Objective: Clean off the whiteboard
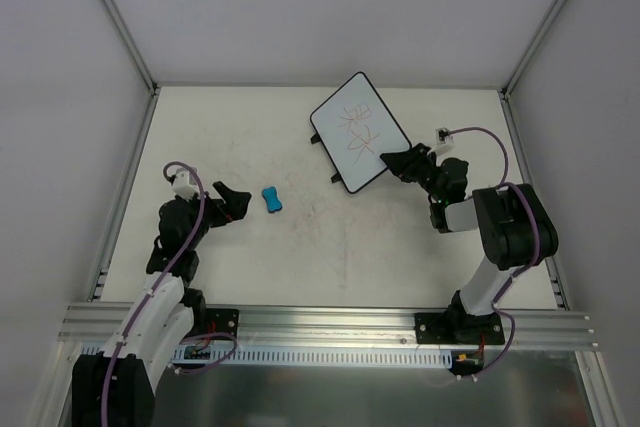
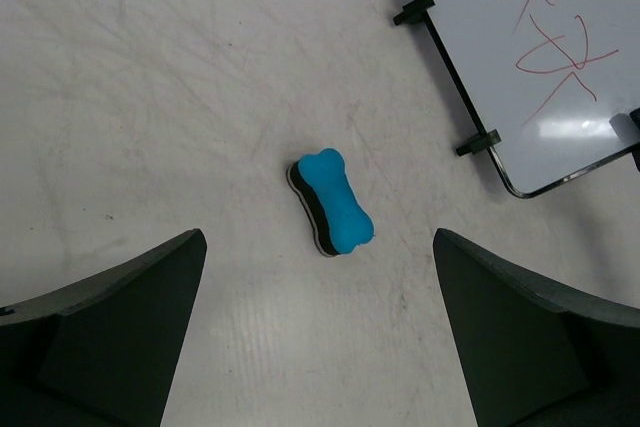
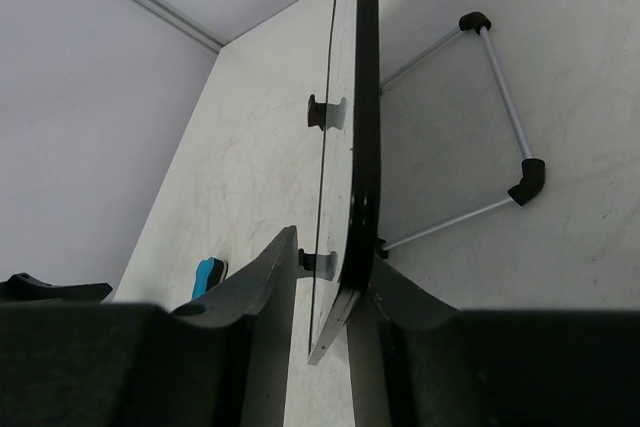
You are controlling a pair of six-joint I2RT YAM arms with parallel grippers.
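Observation:
The blue bone-shaped eraser has a narrow middle [image 1: 272, 200] [image 2: 334, 201] between its two wider ends, and my left gripper should close there next.
The whiteboard [image 1: 360, 132], white with a thin black frame and red scribbles, stands tilted at the back right of the table. It also shows in the left wrist view [image 2: 540, 57] and edge-on in the right wrist view [image 3: 365, 97]. My right gripper [image 1: 392, 160] [image 3: 335, 255] is open and straddles its near corner. One finger touches the back, and the other stands a little off the face. The blue bone-shaped eraser [image 1: 271, 199] [image 2: 332, 201] [image 3: 208, 275] lies on the table. My left gripper [image 1: 238, 204] [image 2: 320, 267] is open and empty just short of it.
A wire stand [image 3: 500, 77] with black corner pieces shows behind the board. Two small black tabs [image 2: 413, 13] stick out of the board's left edge. White walls enclose the table on three sides, and an aluminium rail [image 1: 320, 319] runs along the near edge.

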